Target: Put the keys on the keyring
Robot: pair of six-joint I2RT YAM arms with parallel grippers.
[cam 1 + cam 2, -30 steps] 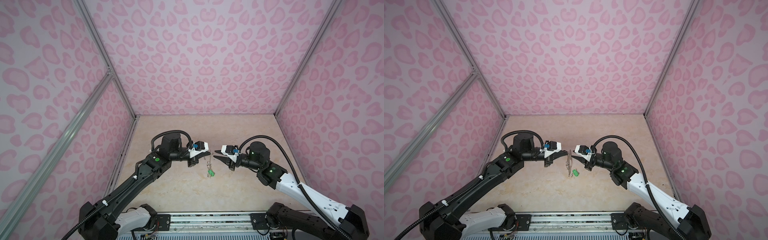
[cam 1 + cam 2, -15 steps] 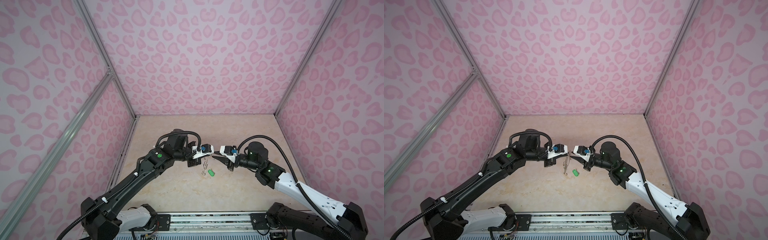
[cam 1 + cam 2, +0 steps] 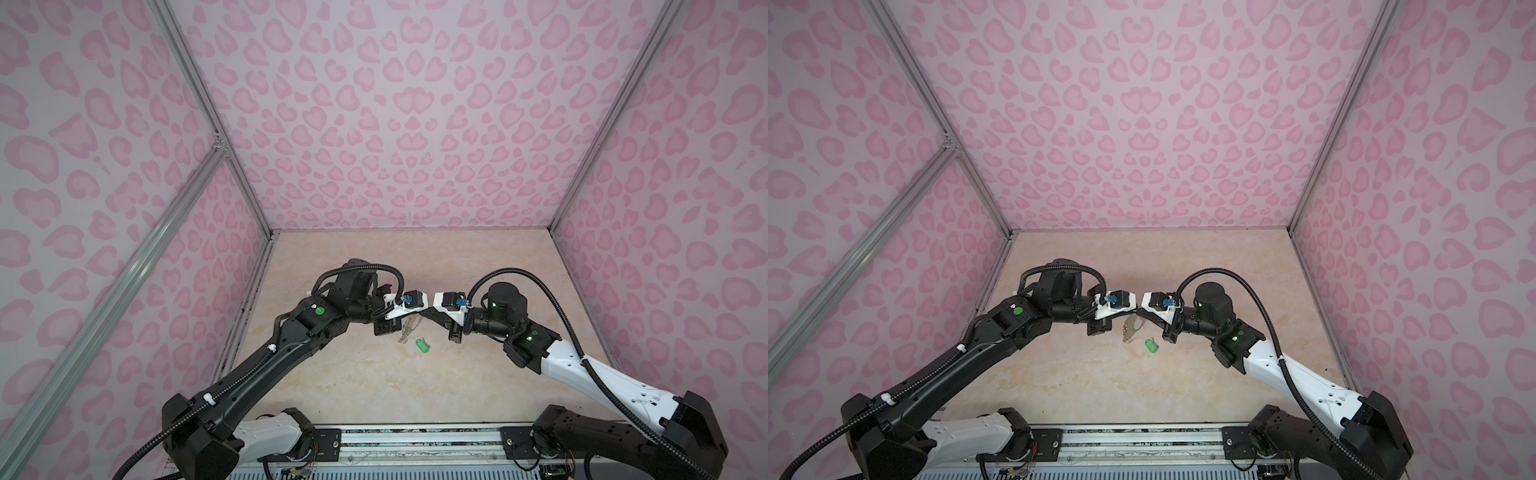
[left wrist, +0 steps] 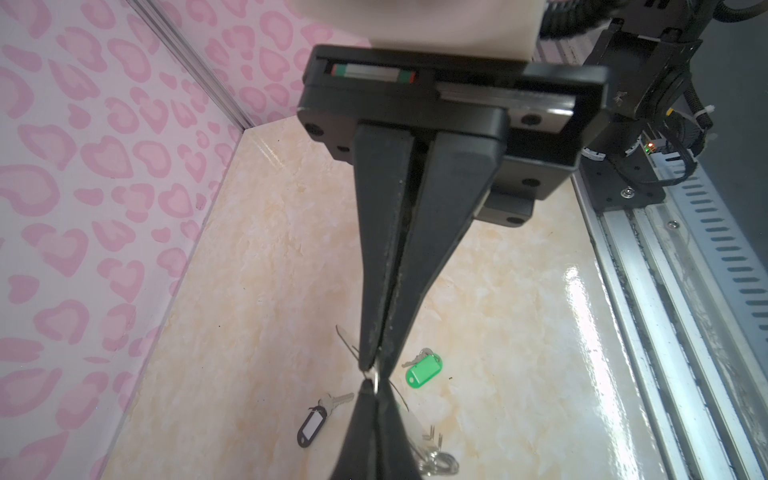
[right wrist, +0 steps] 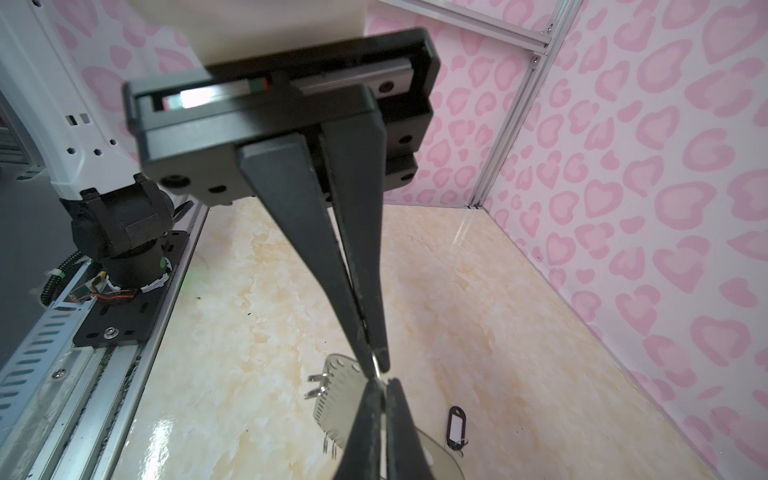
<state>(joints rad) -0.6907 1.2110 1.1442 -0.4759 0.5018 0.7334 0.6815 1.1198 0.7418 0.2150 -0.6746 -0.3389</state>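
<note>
The split ring is covered on both sides by my fingers, so next my left gripper opens, backs away and takes the ring anew (image 4: 376, 384) while my right gripper holds it.
The keyring (image 3: 409, 328) (image 3: 1131, 328), a flat grey plate with small split rings, hangs above the table between both arms. My left gripper (image 4: 374, 370) (image 3: 415, 318) is shut on a split ring at the plate's top edge. My right gripper (image 5: 377, 368) (image 3: 424, 319) meets it tip to tip, shut on the same ring. The plate (image 5: 336, 395) (image 4: 415, 433) shows behind the opposing fingers. The green-tagged key (image 3: 422, 345) (image 3: 1150, 345) (image 4: 424, 369) lies on the table below. The black-tagged key (image 4: 316, 426) (image 5: 456, 426) lies near it, hidden in both top views.
Pink patterned walls (image 3: 395, 145) close in the marble tabletop (image 3: 374, 386) on three sides. A metal rail (image 3: 415, 434) with both arm bases runs along the front edge.
My left gripper has swung right until its tips meet the right gripper's. The right jaws have closed. The green key has stayed on the table.
</note>
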